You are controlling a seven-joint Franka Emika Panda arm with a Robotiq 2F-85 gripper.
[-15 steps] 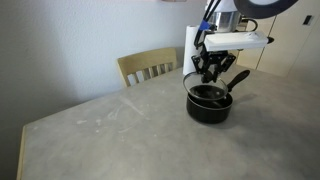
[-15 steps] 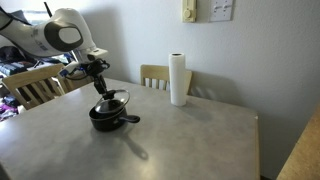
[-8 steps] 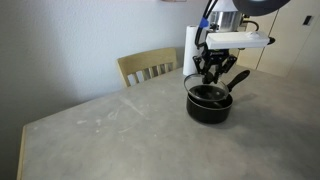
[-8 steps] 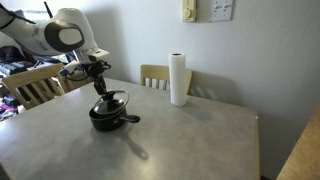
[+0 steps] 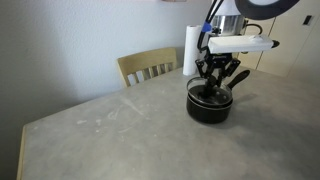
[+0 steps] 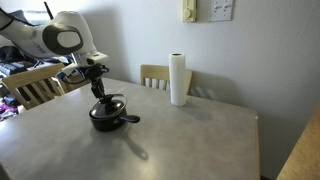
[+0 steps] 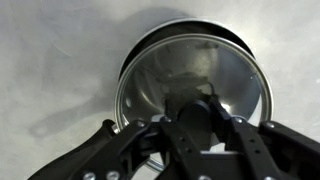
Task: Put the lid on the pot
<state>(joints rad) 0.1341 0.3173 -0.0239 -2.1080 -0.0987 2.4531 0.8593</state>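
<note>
Next, my gripper lets go of the glass lid squarely over the opening of the black pot (image 5: pixel 210 96) (image 7: pixel 188 90), flat on the pot's rim.
The black pot (image 5: pixel 209 105) sits on the grey table, its long handle (image 5: pixel 238 79) pointing back. The glass lid (image 5: pixel 210 94) with its metal rim lies nearly flat on the pot's rim. My gripper (image 5: pixel 214 84) stands straight above it, shut on the dark knob. In an exterior view the pot (image 6: pixel 106 117) shows with the lid (image 6: pixel 109 104) on top and the gripper (image 6: pixel 101 92) over it. In the wrist view the lid (image 7: pixel 190 70) fills the middle of the frame, with the table around it, and the fingers (image 7: pixel 198 118) close around the knob.
A tall white paper-towel roll (image 6: pixel 178 79) stands at the back of the table, also seen behind the arm (image 5: pixel 190 50). Wooden chairs (image 5: pixel 150 67) (image 6: pixel 160 76) stand at the table's edges. The grey table (image 5: pixel 110 130) stretches wide in front of the pot.
The gripper has come down with the lid. The lid was tilted above the pot's rim and now lies nearly level on the pot.
</note>
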